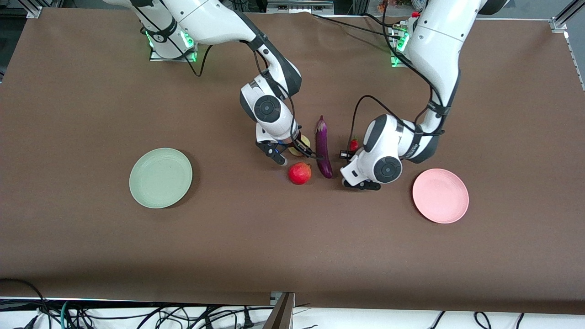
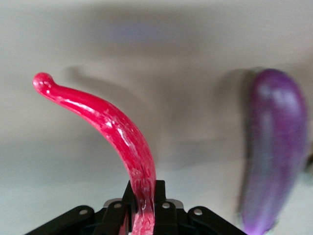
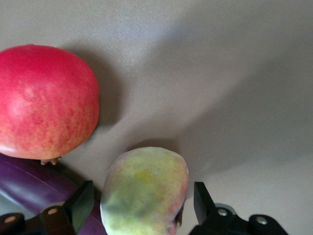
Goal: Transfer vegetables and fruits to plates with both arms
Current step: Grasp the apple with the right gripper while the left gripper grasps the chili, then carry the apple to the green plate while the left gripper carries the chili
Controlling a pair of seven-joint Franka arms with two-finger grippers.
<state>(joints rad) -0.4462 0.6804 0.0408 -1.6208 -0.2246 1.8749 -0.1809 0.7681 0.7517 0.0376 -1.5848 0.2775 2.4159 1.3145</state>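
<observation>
Next, my left gripper lets go of the red chili pepper across the middle of the pink plate (image 1: 438, 199).
My left gripper (image 1: 349, 153) is shut on the red chili pepper (image 2: 117, 127), clamped near its thick end (image 2: 143, 191); only a bit of it shows in the front view (image 1: 353, 144). The purple eggplant (image 1: 323, 146) lies beside it (image 2: 276, 147). My right gripper (image 1: 295, 153) is open and straddles the yellowish fruit (image 3: 144, 191), with a gap at each finger (image 3: 80, 200). The red fruit (image 1: 300, 173) sits nearer the front camera, next to the eggplant's end (image 3: 46, 100). The pale green plate (image 1: 161, 177) and the pink plate (image 1: 440, 195) hold nothing.
The brown table cloth (image 1: 292, 246) covers the whole table. The green plate is toward the right arm's end and the pink plate toward the left arm's end. Cables hang along the table's front edge (image 1: 137, 315).
</observation>
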